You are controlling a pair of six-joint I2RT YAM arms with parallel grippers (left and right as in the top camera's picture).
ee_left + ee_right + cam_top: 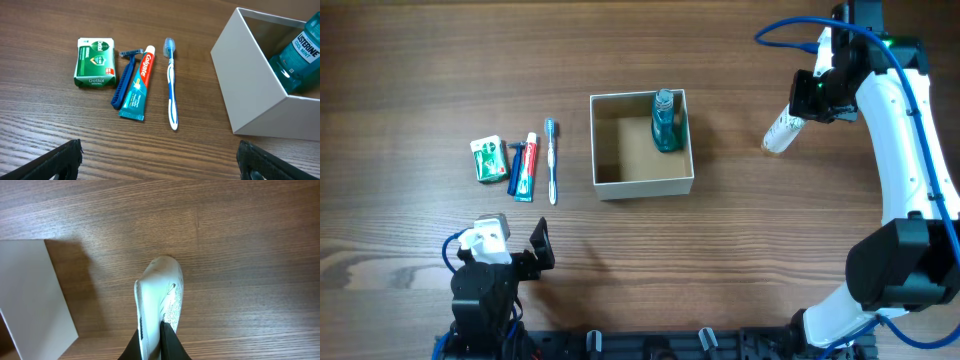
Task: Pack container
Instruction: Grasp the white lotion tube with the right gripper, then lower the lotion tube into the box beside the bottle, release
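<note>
I should use my right gripper to set the white tube down inside the container, in the near corner (676, 177) in front of the teal Listerine bottle.
The container (642, 185), a square white-walled box with a tan inside, stands mid-table. A teal Listerine bottle (666, 122) stands in its right side and also shows in the left wrist view (302, 55). My right gripper (812, 98) is shut on a white squeeze tube (782, 132) and holds it above the table, right of the container. In the right wrist view the tube (160, 297) hangs from the jaws (152, 336), with the container wall (35, 295) at the left. My left gripper (535, 245) is open and empty near the front edge (160, 165).
Left of the container lie a green-and-white Dettol packet (489, 159), a blue razor (515, 160), a Colgate toothpaste tube (526, 167) and a blue toothbrush (551, 160), side by side. All show in the left wrist view, the packet (95, 62) leftmost.
</note>
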